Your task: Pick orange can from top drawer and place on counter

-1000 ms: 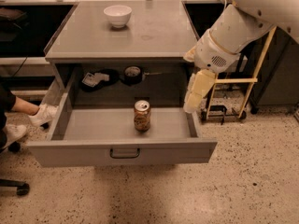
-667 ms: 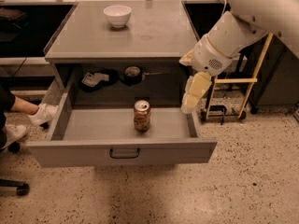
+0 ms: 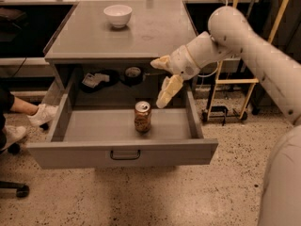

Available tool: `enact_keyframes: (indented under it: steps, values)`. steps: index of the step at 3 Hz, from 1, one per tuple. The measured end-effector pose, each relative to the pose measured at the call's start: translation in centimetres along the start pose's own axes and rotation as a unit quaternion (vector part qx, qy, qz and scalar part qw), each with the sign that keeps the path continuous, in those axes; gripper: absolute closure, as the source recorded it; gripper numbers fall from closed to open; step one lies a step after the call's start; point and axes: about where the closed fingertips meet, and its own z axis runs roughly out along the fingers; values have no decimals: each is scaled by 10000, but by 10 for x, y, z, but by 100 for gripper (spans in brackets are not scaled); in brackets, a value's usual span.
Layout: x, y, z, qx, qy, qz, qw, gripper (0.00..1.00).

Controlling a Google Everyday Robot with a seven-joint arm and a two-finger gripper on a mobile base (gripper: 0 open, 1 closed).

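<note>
The lower end of the orange can stands in the drawer, so next my gripper closes on the upper part of the orange can (image 3: 143, 111), just below its silver top.
The orange can (image 3: 142, 117) stands upright in the middle of the open top drawer (image 3: 123, 153), with its silver top showing. My gripper (image 3: 158, 82) hangs above the right part of the drawer, just up and to the right of the can and not touching it. Its two cream fingers (image 3: 168, 91) are spread apart, so it is open and empty. The counter (image 3: 127, 29) is the grey top of the cabinet behind the drawer.
A white bowl (image 3: 117, 15) stands at the back left of the counter. Dark items (image 3: 99, 79) lie in the shadowed back of the drawer. A person's shoe (image 3: 41, 114) is left of the drawer. A wooden rack (image 3: 233, 81) stands to the right.
My arm has swung left from beside the drawer's right wall to over the drawer, bringing the gripper close to the can. The can has not moved.
</note>
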Motion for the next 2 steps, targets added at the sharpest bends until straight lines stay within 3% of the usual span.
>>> enact_keyframes:
  steps: [1, 2]
  values:
    - [2, -15, 33, -15, -696, -130, 9975, 0]
    - [3, -16, 39, -43, -745, -136, 9971, 0]
